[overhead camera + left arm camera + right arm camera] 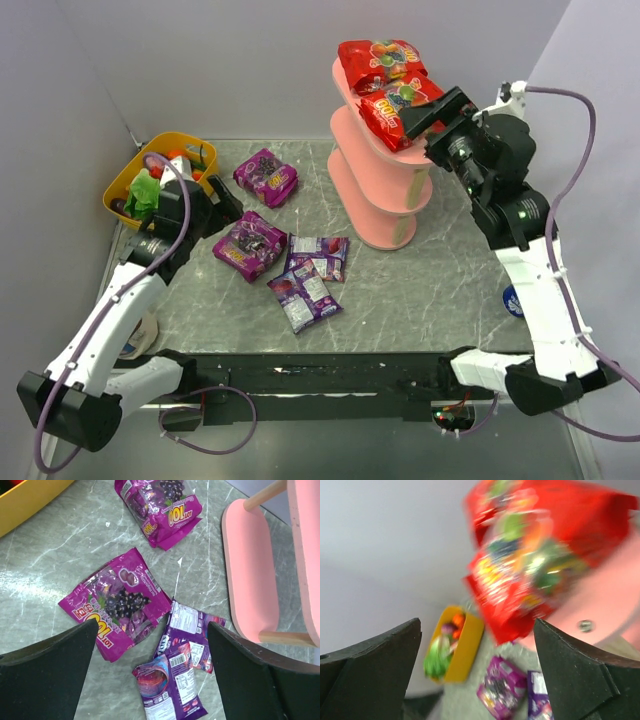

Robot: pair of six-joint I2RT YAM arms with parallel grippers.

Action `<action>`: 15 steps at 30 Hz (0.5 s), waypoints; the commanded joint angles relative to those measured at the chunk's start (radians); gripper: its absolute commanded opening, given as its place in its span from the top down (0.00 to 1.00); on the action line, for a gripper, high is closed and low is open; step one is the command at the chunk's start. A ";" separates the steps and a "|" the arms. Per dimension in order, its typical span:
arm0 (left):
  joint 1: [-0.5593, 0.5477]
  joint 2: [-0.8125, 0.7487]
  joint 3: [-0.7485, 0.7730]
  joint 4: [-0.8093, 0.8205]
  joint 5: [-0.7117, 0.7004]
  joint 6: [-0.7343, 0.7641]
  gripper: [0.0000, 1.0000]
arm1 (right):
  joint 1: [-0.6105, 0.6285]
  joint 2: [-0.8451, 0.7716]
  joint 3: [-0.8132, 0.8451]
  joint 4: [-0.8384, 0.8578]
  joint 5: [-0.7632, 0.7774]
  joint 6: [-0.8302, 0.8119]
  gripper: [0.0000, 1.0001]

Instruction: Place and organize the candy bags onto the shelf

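Observation:
Next, the left gripper goes to the large purple candy bag and closes on the bag's yellow-lettered edge [224, 251] [79, 612], by the corner nearest the robot's left arm.
Two red candy bags lie on the top board of the pink shelf [385, 215], one at the back [378, 58] and one at the front [392, 112]. My right gripper [437, 112] is open and empty, right beside the front red bag; its blurred wrist view shows the red bags [535, 565] just past the jaws [477, 650]. Several purple candy bags lie on the table: one far [266, 176], one large [250, 245], two small [320, 256] [303, 297]. My left gripper [152, 650] is open and empty above the large purple bag [172, 685], at the table's left [215, 205].
A yellow basket [125, 185] with toy vegetables stands at the back left, behind my left arm. A small blue object [512, 300] lies by the right arm. Grey walls close in the table on the left, back and right.

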 commanded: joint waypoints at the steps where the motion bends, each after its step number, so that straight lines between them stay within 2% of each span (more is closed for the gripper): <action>1: 0.000 -0.057 -0.034 0.003 0.014 -0.009 0.04 | 0.128 -0.042 0.022 0.035 -0.162 -0.280 0.00; 7: 0.019 -0.055 -0.097 0.000 0.040 -0.087 0.04 | 0.355 0.007 -0.016 0.052 -0.343 -0.485 0.00; 11: 0.047 -0.025 -0.154 0.049 0.092 -0.153 0.04 | 0.467 0.072 -0.085 0.066 -0.311 -0.593 0.00; 15: 0.062 0.047 -0.200 0.084 0.138 -0.219 0.04 | 0.498 0.168 -0.096 0.027 -0.294 -0.610 0.03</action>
